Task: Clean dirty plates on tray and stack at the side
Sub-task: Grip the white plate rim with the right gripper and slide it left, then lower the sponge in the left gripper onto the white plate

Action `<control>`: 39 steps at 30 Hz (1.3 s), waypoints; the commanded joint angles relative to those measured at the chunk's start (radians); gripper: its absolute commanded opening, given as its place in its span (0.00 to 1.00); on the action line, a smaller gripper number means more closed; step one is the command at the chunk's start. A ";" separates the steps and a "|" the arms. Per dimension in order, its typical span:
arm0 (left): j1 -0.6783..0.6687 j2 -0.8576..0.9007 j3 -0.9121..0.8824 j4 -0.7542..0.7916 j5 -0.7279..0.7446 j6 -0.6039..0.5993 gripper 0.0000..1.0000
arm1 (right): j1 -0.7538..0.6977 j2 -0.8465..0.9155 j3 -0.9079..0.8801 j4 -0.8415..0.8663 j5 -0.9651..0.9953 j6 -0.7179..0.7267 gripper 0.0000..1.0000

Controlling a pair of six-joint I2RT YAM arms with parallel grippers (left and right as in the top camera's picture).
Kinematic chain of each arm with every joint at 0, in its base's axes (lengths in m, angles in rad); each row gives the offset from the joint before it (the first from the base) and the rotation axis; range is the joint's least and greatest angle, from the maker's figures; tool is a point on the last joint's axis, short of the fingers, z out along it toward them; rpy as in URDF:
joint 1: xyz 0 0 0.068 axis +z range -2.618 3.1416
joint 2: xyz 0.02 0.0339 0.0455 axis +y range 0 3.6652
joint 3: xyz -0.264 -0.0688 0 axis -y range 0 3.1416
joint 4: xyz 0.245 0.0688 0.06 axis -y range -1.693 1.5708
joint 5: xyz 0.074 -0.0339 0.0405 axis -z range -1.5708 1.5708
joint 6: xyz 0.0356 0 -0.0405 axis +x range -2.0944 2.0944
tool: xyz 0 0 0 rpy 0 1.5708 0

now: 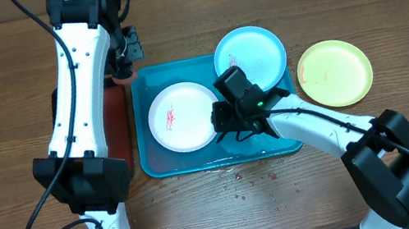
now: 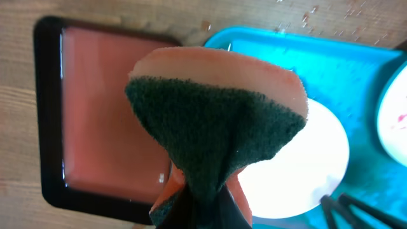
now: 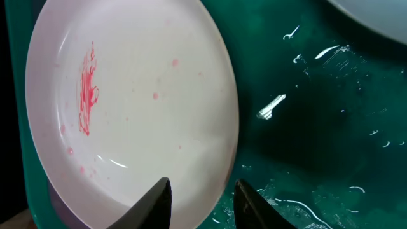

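My right gripper's open fingers are above the loose white plate, so they should go down and pinch the plate's rim (image 3: 220,191) before wiping the red smear.
A white plate (image 1: 182,116) with a red smear (image 3: 88,89) lies in the left half of the wet turquoise tray (image 1: 203,69). My right gripper (image 1: 225,126) hangs at that plate's right edge, jaws open. In the right wrist view one finger is over the white plate (image 3: 140,95) and the other over the tray floor (image 3: 305,127), with the rim between them. The pale blue plate (image 1: 251,57) rests tilted on the tray's far right corner. The yellow-green plate (image 1: 335,72) sits on the table to the right. My left gripper (image 2: 206,207) is shut on an orange and green sponge (image 2: 216,108).
A red tray with a black rim (image 2: 48,114) lies left of the turquoise tray, under my left arm (image 1: 79,85). Water drops and crumbs (image 1: 253,179) dot the wood in front of the turquoise tray. The right arm's base (image 1: 396,165) stands at the front right.
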 commanded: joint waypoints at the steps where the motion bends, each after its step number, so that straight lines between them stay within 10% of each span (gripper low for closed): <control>1: -0.004 -0.013 -0.056 0.000 0.016 0.004 0.04 | -0.023 -0.011 0.030 0.000 -0.011 -0.033 0.34; 39: -0.166 -0.294 -0.379 0.158 0.000 -0.007 0.04 | -0.056 -0.011 0.029 0.044 0.004 -0.079 0.33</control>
